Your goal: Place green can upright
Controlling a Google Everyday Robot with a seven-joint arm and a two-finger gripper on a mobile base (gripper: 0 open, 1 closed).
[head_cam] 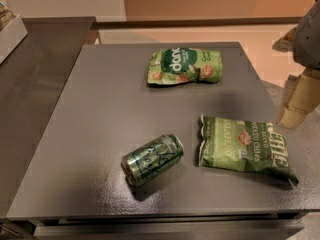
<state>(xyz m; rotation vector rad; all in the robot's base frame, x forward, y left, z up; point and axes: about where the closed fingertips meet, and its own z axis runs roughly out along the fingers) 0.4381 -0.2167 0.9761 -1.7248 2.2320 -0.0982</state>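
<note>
I should close my gripper on the green can's end (168, 150) nearest the green chip bag, so that the can's other end stays free to stand on the table.
The green can (152, 159) lies on its side on the grey table (100, 109), near the front edge and a little left of centre. It is dark green and shiny with dark lettering, and its ends point to the lower left and upper right. My gripper (298, 100) hangs at the far right edge of the camera view, beyond the table's right side. It is well away from the can and touches nothing.
A green chip bag (244, 147) lies flat just right of the can. Another green snack bag (183, 66) lies near the table's back edge. A darker counter (35, 64) adjoins on the left, with a white box (10, 31) at its far corner.
</note>
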